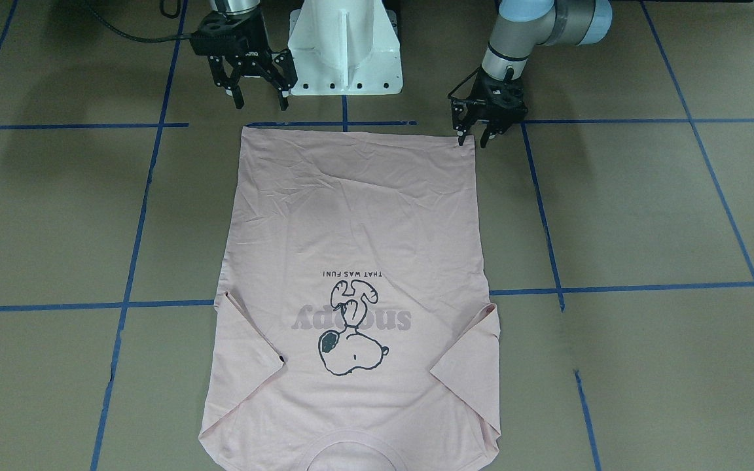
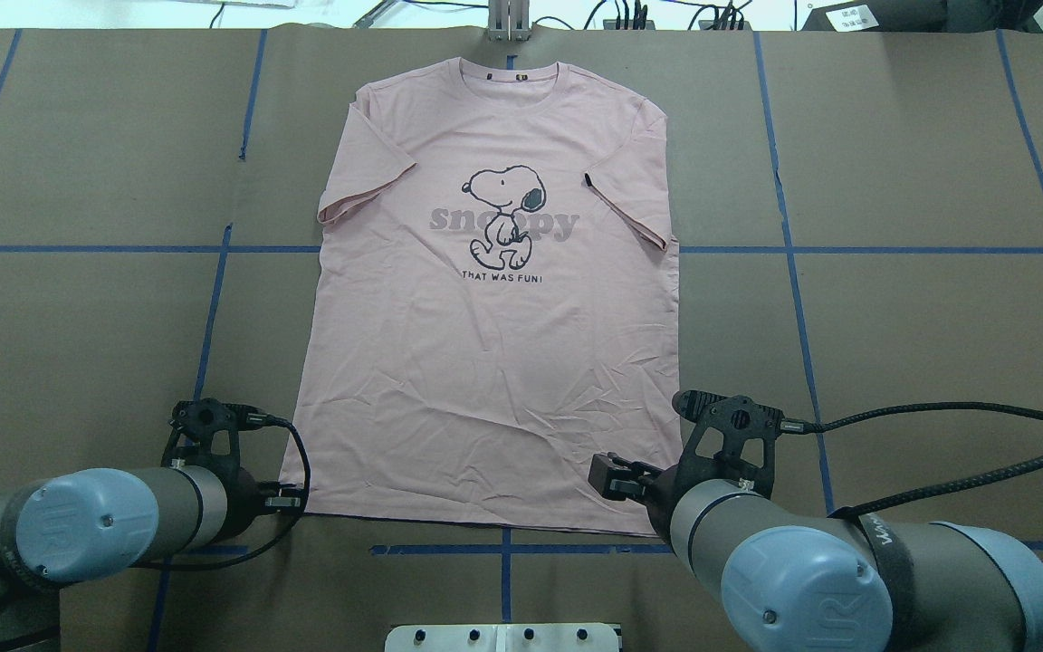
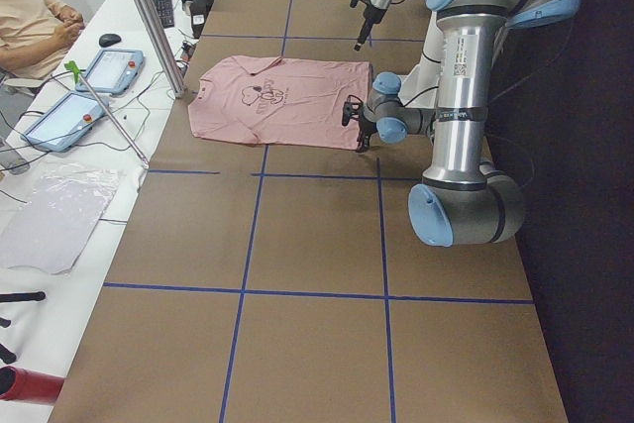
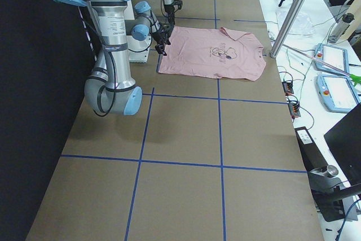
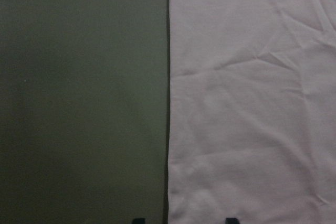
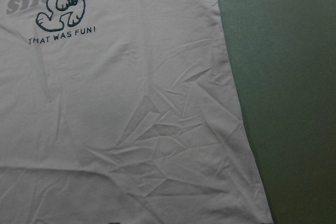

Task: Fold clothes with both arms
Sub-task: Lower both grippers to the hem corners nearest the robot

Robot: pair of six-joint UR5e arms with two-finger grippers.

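Observation:
The robot's right gripper should close on the hem corner (image 1: 245, 132) of the pale pink T-shirt, at the hem's end closest to the black cable.
The pale pink T-shirt (image 2: 485, 362) lies flat, print side up, on the brown table, collar at the far edge and both sleeves folded inward over the body. Its hem is nearest the robot. My left gripper (image 1: 472, 139) is open and low at the hem's left corner. In the left wrist view its fingertips (image 5: 137, 220) stand on either side of the shirt's side edge (image 5: 169, 129). My right gripper (image 1: 260, 101) is open and empty. It hovers just inside the hem's right corner (image 1: 244, 129), above the shirt. The right wrist view looks down on the shirt (image 6: 131, 119).
The white pedestal base (image 1: 345, 46) stands behind the hem, between the two arms. The right arm's black cable (image 2: 983, 435) loops over the table. Blue tape lines (image 1: 141, 196) cross the brown surface. A metal post (image 3: 149, 17) and the operators' tablets (image 3: 109, 71) stand beyond the far edge.

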